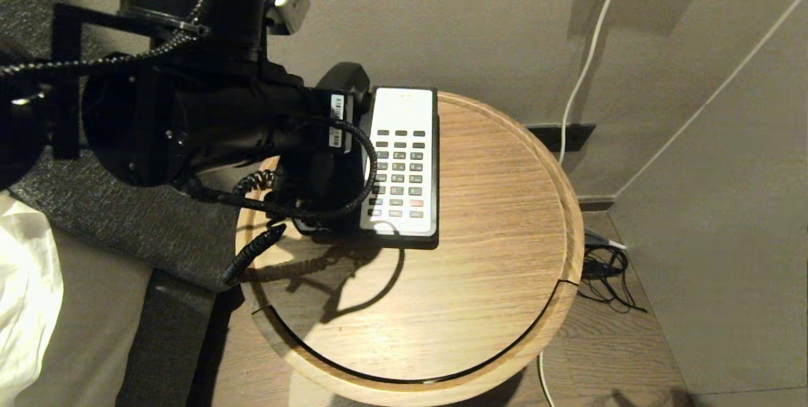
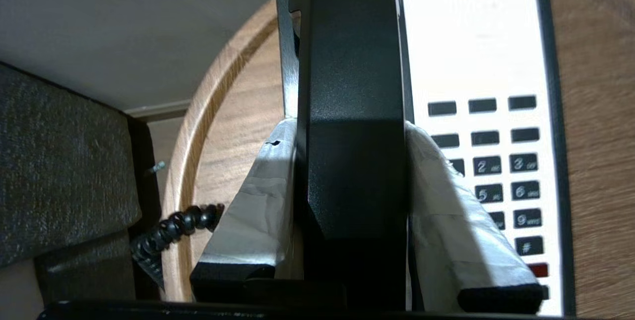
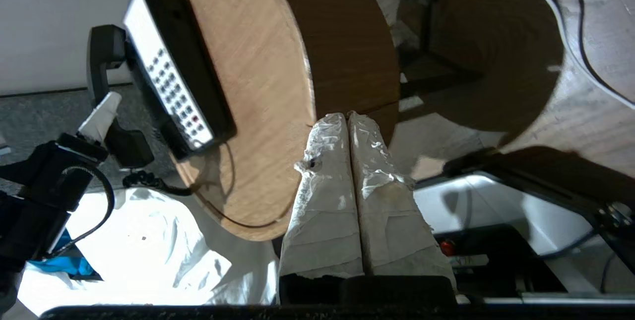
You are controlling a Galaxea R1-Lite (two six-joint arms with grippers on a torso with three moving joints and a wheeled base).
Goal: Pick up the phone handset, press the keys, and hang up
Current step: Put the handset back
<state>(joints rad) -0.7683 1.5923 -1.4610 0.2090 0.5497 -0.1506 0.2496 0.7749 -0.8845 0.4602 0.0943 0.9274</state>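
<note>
The robot's left gripper needs to release the black phone handset in the cradle (image 1: 341,156) (image 2: 352,162) next to the white faceplate with the keys.
The black phone handset (image 2: 347,62) lies along the left side of the phone, next to the white faceplate with the keys (image 2: 501,166). My left gripper (image 2: 349,129) is shut on the handset's middle, with a taped finger (image 2: 258,201) on each side. In the head view my left arm (image 1: 208,123) covers most of the handset; only its far end (image 1: 344,79) shows beside the keys (image 1: 398,170). I cannot tell whether the handset rests in its cradle. The coiled cord (image 1: 252,255) hangs off the table's left edge. My right gripper (image 3: 347,116) is shut and empty, beside the table's rim.
The phone stands at the back left of a round wooden table (image 1: 492,205) with a raised rim. A wall is close behind it. A dark upholstered bed edge (image 1: 126,224) is to the left. White and black cables (image 1: 606,268) lie on the floor to the right.
</note>
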